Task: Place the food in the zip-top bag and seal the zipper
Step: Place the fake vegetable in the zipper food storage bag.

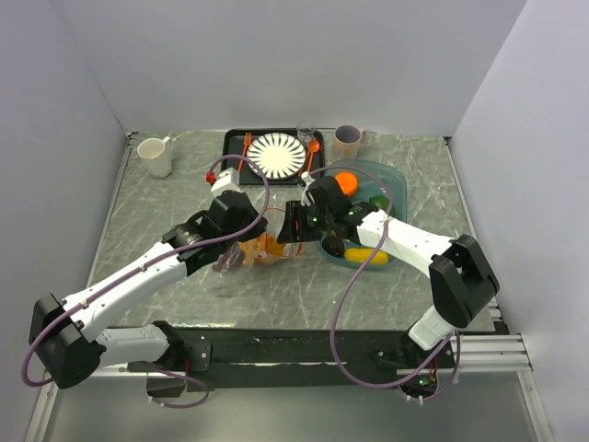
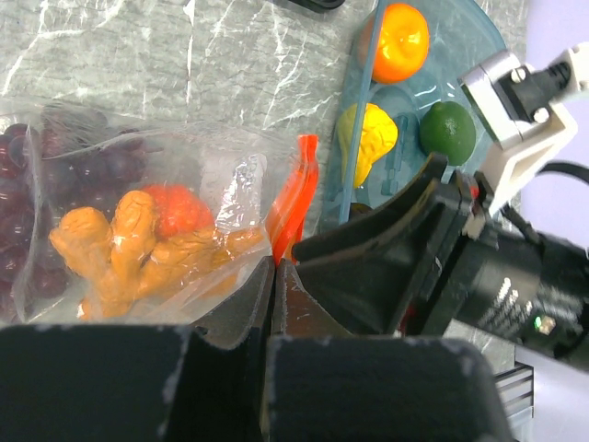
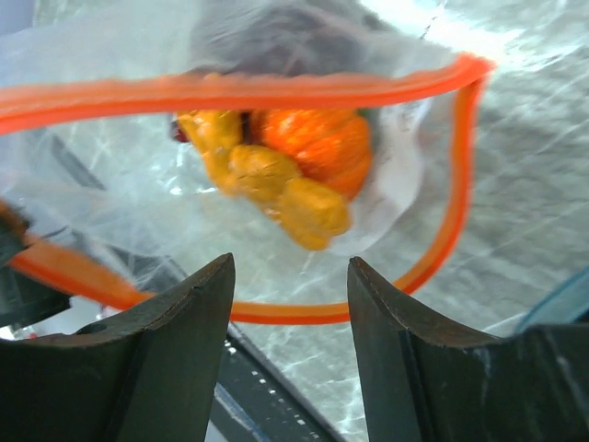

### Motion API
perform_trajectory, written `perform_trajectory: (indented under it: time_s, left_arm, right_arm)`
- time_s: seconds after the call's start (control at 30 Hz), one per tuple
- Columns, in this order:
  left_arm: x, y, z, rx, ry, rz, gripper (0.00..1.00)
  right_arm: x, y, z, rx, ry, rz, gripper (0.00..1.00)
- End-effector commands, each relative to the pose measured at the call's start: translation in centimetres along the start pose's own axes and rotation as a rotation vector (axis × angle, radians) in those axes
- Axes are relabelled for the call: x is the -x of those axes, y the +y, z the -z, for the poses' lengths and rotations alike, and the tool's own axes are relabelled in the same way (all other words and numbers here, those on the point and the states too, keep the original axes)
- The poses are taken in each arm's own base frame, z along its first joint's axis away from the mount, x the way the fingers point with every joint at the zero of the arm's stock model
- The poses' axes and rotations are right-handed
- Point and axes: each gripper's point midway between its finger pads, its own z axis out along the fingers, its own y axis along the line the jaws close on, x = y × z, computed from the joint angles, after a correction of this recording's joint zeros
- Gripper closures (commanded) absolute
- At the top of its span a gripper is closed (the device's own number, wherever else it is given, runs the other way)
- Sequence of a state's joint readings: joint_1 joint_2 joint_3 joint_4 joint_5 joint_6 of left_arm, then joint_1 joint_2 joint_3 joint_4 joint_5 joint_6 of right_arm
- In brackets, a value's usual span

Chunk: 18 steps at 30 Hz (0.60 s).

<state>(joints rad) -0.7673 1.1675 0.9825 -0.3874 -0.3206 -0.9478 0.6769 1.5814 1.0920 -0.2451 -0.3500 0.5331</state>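
Note:
The knobbly yellow-brown piece sits shallow, end near the bag's opening; next my right gripper grabs that end [image 3: 315,215] and pushes it deeper inside.
The clear zip-top bag [image 1: 267,247] lies mid-table with its mouth held open. My left gripper [image 2: 272,262] is shut on the bag's edge, where the orange-red zipper [image 2: 296,198] runs out from between the fingertips. Inside the bag [image 2: 212,157] are a knobbly yellow-brown piece [image 3: 276,184], an orange piece [image 3: 322,143] and dark purple grapes [image 2: 55,166]. Just above the looped zipper [image 3: 276,92] hangs my right gripper [image 3: 290,276], open and holding nothing. More food sits in the teal tub [image 1: 398,180]: a round orange [image 2: 400,41], a yellow piece [image 2: 368,138] and a green piece [image 2: 448,132].
At the back, a black tray carries a striped plate [image 1: 276,154], an orange fork [image 1: 247,143] and a spoon [image 1: 313,145]. A white mug [image 1: 156,157] stands back left, with a small glass [image 1: 306,132] and a beige cup [image 1: 348,141] behind the tub. Walls close in on three sides.

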Motion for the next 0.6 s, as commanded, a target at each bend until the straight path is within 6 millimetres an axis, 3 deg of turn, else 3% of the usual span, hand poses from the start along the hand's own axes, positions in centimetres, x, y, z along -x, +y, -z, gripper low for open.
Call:
perform_trajectory:
  time_s: [0.0, 0.3, 0.57]
  left_arm:
    - [2.0, -1.8, 1.2, -0.050, -0.050, 0.027, 0.99]
    - [1.8, -1.8, 0.9, -0.041, -0.041, 0.024, 0.99]
    - [1.8, -1.9, 0.9, -0.045, -0.043, 0.024, 0.99]
  right_arm:
    - [1.4, -0.5, -0.5, 0.047, -0.022, 0.054, 0.40]
    - [0.4, 0.6, -2.3, 0.185, 0.047, 0.150, 0.40]
    - [-0.2, -0.3, -3.7, 0.179, 0.062, 0.149, 0.40]
